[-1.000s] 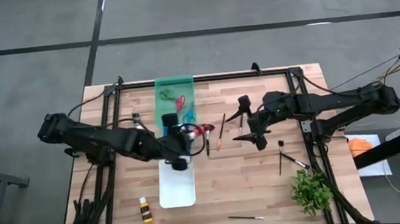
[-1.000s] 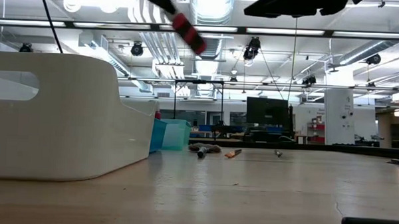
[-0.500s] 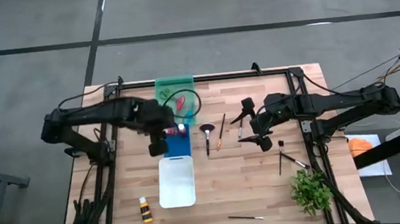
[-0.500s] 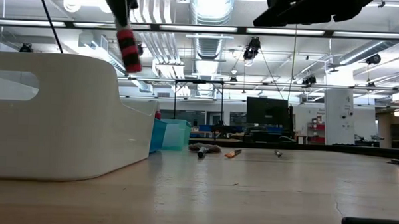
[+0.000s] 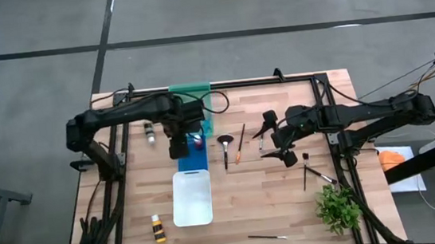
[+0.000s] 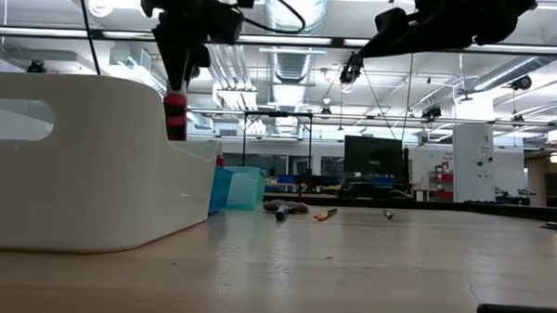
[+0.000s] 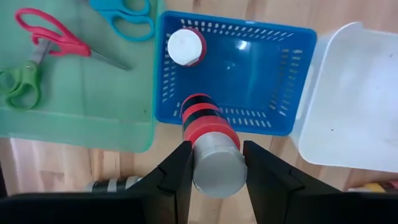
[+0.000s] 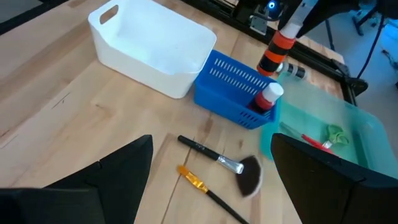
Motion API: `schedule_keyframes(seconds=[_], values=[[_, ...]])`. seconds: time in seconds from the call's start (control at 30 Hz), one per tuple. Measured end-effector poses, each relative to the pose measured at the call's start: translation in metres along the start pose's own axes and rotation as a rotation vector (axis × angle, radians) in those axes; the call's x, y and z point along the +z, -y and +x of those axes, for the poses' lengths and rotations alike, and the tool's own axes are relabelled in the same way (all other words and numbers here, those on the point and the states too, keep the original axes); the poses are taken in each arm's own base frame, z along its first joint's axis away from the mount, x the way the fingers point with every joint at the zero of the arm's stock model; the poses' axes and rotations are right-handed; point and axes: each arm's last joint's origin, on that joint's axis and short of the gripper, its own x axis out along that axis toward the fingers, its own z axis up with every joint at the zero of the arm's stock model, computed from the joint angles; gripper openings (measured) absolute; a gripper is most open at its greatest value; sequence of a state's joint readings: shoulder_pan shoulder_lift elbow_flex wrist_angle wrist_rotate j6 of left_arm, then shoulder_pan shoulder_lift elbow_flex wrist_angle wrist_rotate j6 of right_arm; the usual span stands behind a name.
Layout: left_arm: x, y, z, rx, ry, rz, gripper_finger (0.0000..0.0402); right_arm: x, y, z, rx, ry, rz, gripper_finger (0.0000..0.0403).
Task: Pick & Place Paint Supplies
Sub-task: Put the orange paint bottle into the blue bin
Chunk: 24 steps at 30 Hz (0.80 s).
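Observation:
My left gripper should set the banded bottle, now held over the blue basket, upright beside the red bottle in the blue basket (image 5: 186,141) (image 7: 180,97), near the basket's side that is next to the green tray.
My left gripper (image 5: 178,144) points down over the blue basket (image 5: 191,160), shut on a paint bottle (image 7: 205,121) with red and black bands. In the basket stands one red bottle with a white cap (image 7: 185,46). The green tray (image 7: 74,87) beside it holds red, green and blue scissors. A yellow-banded bottle (image 5: 158,228) lies on the wood near the front left, and another bottle (image 5: 149,132) lies left of my left gripper. Brushes (image 5: 225,148) lie mid-table. My right gripper (image 5: 273,139) hovers open right of them, with nothing between its fingers. My left gripper pinches the banded bottle between its two fingers at its pale grey upper end (image 7: 200,165). The fingers come from above, pointing down. The bottle hangs upright below them (image 6: 175,116), lifted clear, its lower end over the blue basket.
A white tray (image 5: 191,200) sits just nearer than the blue basket. More brushes lie at the right (image 5: 310,169) and near the front edge (image 5: 267,236). A leafy plant (image 5: 338,208) stands at the front right. A black frame rims the table.
My left gripper has carried the banded bottle from beside the white tray toward the table's far edge and somewhat left. It has tipped to point straight down. The bottle, slanted out sideways before, now hangs upright over the blue basket.

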<state>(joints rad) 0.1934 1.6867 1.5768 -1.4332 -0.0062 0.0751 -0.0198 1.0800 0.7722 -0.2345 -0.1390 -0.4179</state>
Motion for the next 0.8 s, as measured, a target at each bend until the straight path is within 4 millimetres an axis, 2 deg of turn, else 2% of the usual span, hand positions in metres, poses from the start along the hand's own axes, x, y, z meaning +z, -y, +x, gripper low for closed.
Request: schedule_keyframes(seconds=[0.27, 0.8], values=[[0.011, -0.003, 0.023, -0.007, 0.002, 0.037, 0.0121, -0.004, -0.002, 0.002, 0.027, -0.002, 0.003, 0.0325], [0.009, -0.014, 0.057, -0.023, 0.004, 0.032, 0.0121, -0.006, -0.003, 0.002, 0.029, -0.001, 0.003, 0.0325]])
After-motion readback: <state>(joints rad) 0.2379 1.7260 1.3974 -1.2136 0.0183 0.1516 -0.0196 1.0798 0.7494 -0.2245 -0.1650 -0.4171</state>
